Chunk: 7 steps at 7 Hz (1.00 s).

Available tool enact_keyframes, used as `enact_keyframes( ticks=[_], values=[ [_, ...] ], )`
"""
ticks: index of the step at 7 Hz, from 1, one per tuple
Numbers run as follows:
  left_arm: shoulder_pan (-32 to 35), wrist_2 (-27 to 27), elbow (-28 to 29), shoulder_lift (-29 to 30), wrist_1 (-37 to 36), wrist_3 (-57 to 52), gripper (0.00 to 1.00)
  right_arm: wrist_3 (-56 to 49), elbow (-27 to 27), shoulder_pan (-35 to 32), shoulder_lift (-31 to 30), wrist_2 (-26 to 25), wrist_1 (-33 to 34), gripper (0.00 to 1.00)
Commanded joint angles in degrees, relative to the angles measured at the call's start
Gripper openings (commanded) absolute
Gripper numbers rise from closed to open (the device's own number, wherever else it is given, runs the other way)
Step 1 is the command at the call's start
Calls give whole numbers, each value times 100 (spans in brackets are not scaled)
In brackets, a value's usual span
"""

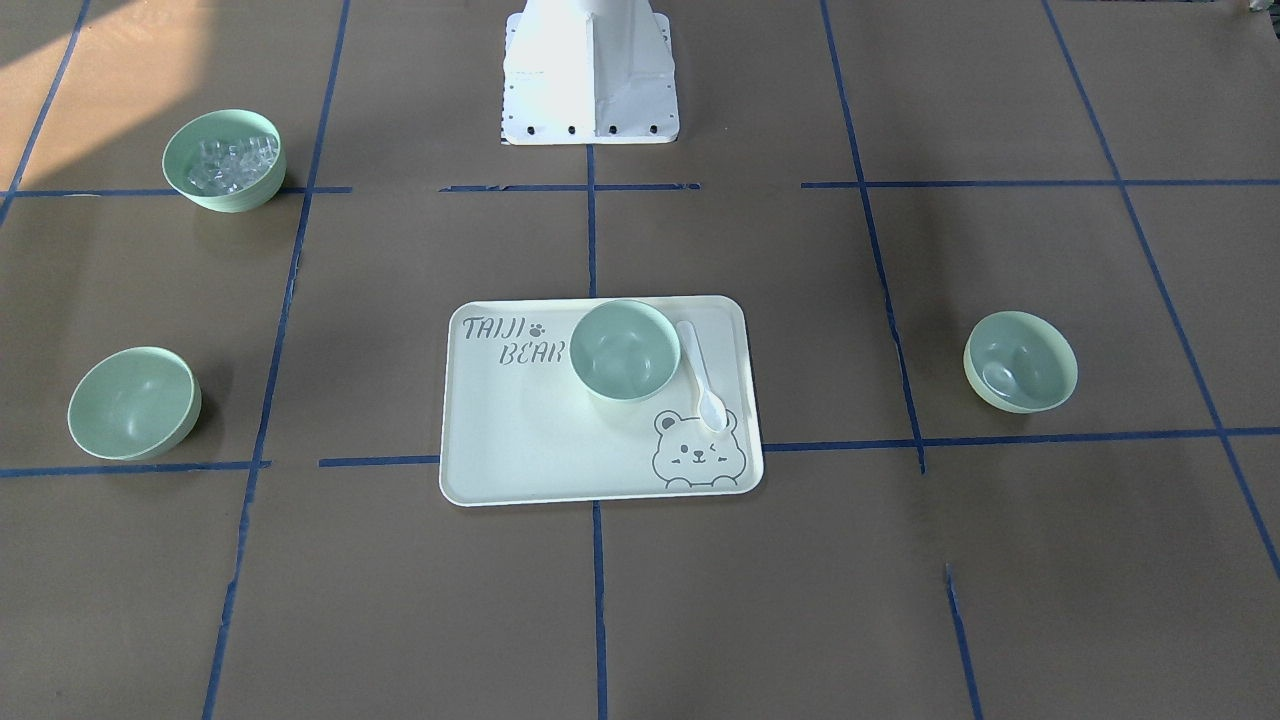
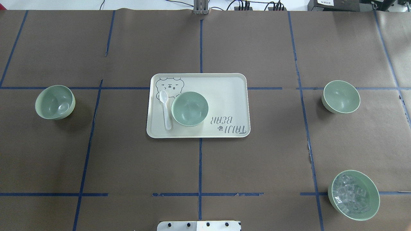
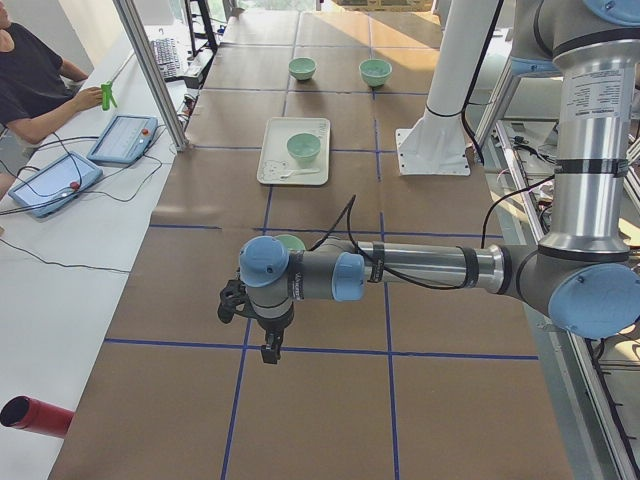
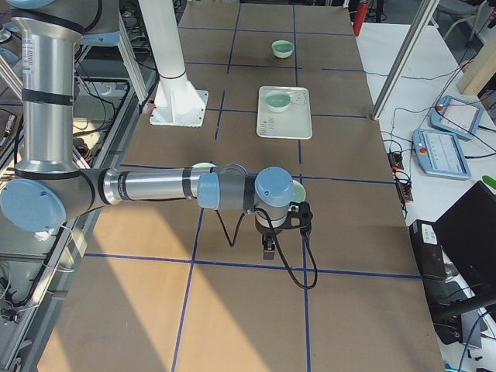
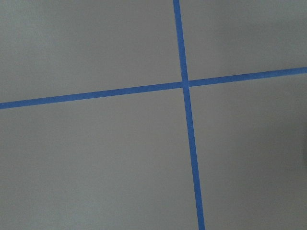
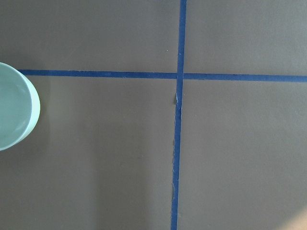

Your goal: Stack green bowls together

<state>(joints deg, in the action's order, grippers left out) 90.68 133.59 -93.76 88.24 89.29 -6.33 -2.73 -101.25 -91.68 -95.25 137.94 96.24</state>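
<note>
I need to close my right gripper on the rim of the empty green bowl (image 1: 72, 414) (image 6: 36, 105) near the clear cubes, at the side that is farthest from the bear tray.
Three plain green bowls stand apart. One green bowl (image 2: 55, 102) is on the table's left. One (image 2: 189, 108) stands on the bear tray (image 2: 224, 96) beside a white spoon (image 2: 165, 109). One (image 2: 341, 96) is on the right. My left gripper (image 3: 268, 350) hangs over bare paper near the table's left end, apart from the left bowl (image 3: 291, 241). My right gripper (image 4: 267, 250) hangs near the right end, apart from the right bowl (image 4: 299, 189). I cannot tell whether either is open or shut. A pale green rim (image 6: 14, 112) shows in the right wrist view.
A same-looking green bowl with clear cubes (image 2: 354, 195) stands at the near right. The robot's white base (image 1: 590, 75) stands at the table's middle edge. Blue tape lines cross the brown paper. An operator (image 3: 30, 80) sits by tablets on a side table.
</note>
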Motion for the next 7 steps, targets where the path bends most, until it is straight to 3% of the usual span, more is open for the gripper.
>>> enact_keyframes(
  ticks=[1,5,7],
  values=[
    [-15,-17,-20,26,0,18,100,0,-18,1,15,5,-9,100],
    [-67,18,24,325,96,149,100,26,-105,9,217,13,-9,100],
    [-530,227,24,334,1137,499,100,9,-132,97,418,13,0,100]
  ],
)
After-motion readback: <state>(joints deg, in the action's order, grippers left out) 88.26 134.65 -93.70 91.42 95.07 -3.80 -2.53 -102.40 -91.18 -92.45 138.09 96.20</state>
